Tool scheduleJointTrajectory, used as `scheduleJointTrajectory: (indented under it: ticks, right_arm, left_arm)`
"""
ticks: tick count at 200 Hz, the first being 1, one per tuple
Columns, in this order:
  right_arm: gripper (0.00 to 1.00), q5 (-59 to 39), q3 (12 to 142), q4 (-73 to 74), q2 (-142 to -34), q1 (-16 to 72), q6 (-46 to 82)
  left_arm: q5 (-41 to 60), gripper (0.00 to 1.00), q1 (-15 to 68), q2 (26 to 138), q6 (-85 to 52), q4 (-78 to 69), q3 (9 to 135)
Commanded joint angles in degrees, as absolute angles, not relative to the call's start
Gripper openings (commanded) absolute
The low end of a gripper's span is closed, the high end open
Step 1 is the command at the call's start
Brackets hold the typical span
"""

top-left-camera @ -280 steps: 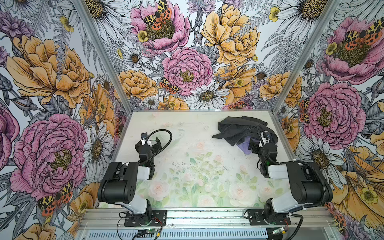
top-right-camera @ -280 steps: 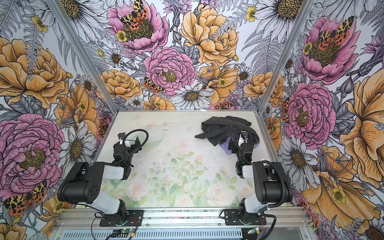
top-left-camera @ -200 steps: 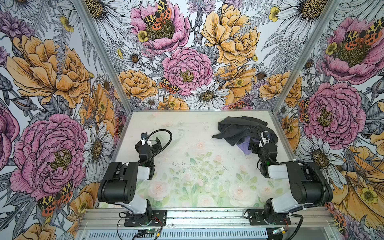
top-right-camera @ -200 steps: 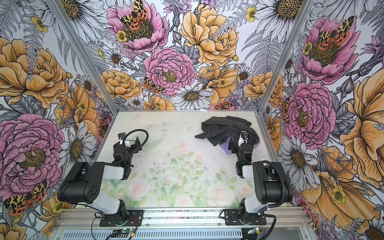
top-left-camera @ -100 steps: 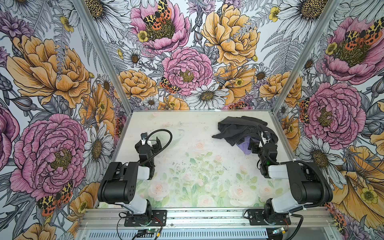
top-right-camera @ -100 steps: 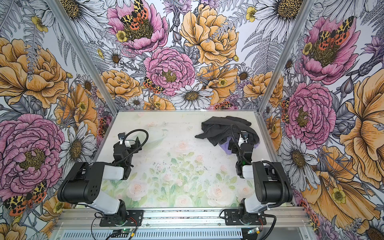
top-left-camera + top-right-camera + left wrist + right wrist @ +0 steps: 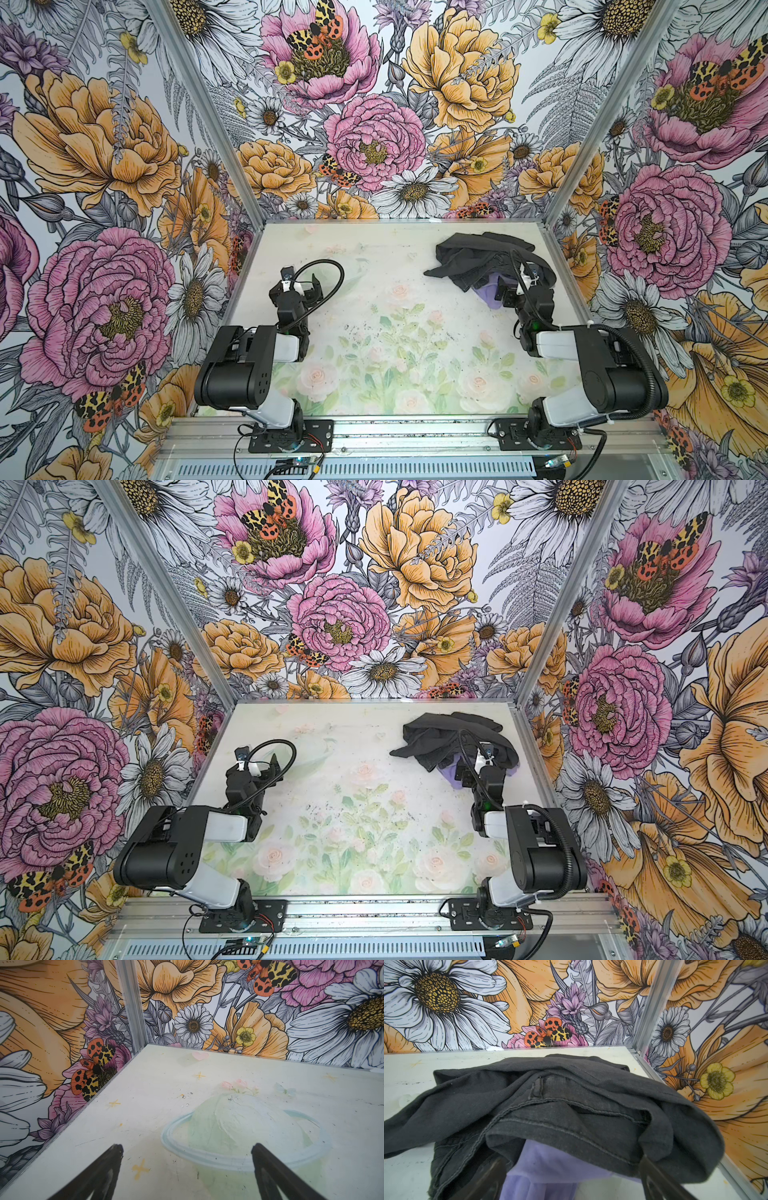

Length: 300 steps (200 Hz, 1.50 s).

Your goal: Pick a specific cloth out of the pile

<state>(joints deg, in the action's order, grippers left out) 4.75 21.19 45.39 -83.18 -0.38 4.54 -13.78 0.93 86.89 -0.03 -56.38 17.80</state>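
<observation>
Next, I close my right gripper on the exposed part of the lavender cloth (image 7: pixel 489 293) (image 7: pixel 552 1170), where it pokes out from under the near edge of the black pile.
The pile (image 7: pixel 469 257) of black and charcoal garments lies at the back right of the table in both top views (image 7: pixel 436 737). In the right wrist view its seamed, denim-like piece (image 7: pixel 571 1095) is on top. The lavender cloth (image 7: pixel 546 1167) sticks out from under the pile's near edge and is mostly covered; in the top views (image 7: pixel 488 293) (image 7: pixel 457 777) only a small corner shows. My right gripper (image 7: pixel 517 286) (image 7: pixel 572 1160) is open at that near edge, a finger on each side of the cloth, holding nothing. My left gripper (image 7: pixel 297 286) (image 7: pixel 187 1146) is open and empty over bare table at the left.
Floral walls with metal corner posts (image 7: pixel 552 208) close in the table; the pile sits close to the right wall and back corner. The table (image 7: pixel 395 332) bears a faded flower print. Arm bases stand on the front rail (image 7: pixel 415 432).
</observation>
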Motion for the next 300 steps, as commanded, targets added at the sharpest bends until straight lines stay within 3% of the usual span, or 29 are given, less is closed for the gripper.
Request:
scheduleJointTrajectory:
  ticks: [1,58,101,145,224,300]
  right_arm:
    - [1.00,6.21,23.15,34.03,-73.66,1.24,3.08]
    - [0.99,5.87,26.98,4.00,-47.42,4.83,13.14]
    - [0.93,3.72,27.03,-5.22,-39.74,4.83,32.13]
    - [0.89,2.09,25.58,-4.43,-44.92,4.86,46.40]
    - [0.78,-0.33,24.03,11.36,-62.58,3.69,56.47]
    - [0.75,1.59,26.97,16.86,-75.81,2.40,58.27]
  left_arm:
    - [-15.00,0.99,1.27,82.15,-0.43,-59.85,15.28]
    - [-19.67,0.99,8.25,58.53,-3.84,-28.26,19.15]
    - [-21.09,0.99,21.32,42.58,-10.72,-5.31,26.21]
    - [-10.27,0.99,29.29,38.29,-18.00,14.39,37.30]
    - [9.35,0.99,30.15,31.29,-6.29,31.38,41.75]
    - [5.99,0.99,30.25,28.42,-0.40,33.06,39.44]
